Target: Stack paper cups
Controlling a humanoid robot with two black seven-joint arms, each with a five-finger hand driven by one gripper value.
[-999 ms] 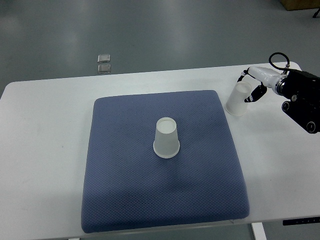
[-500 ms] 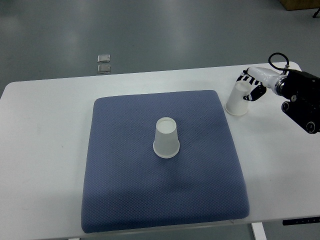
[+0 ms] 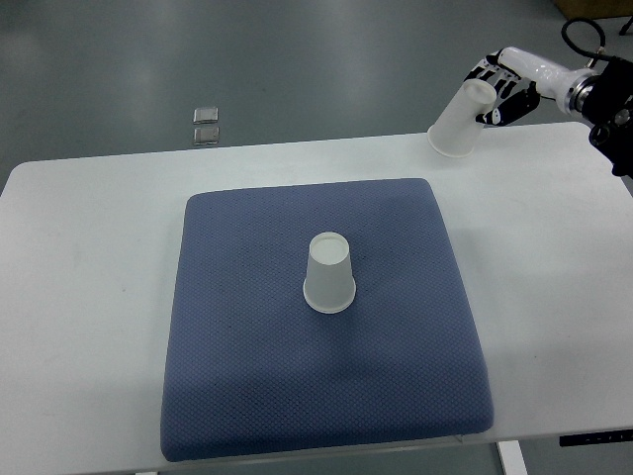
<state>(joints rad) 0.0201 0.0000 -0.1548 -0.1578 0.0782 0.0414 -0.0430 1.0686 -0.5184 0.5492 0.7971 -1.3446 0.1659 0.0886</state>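
My right gripper should release its white paper cup on top of the cup standing on the blue mat [image 3: 331, 236].
One white paper cup [image 3: 329, 274] stands upside down in the middle of the blue mat [image 3: 247, 376]. A second white paper cup [image 3: 461, 120] hangs tilted in the air over the table's far right edge, mouth facing down and left. My right hand [image 3: 497, 83] is shut on its closed end, its arm entering from the upper right. The left arm does not show.
The mat lies on a white table [image 3: 89, 247]. Two small square metal plates [image 3: 206, 126] sit on the grey floor beyond the table's far edge. A cable loops above my right wrist [image 3: 584, 35].
My right hand closed on the cup that stood on the table at the right and lifted it up and away, tilting it.
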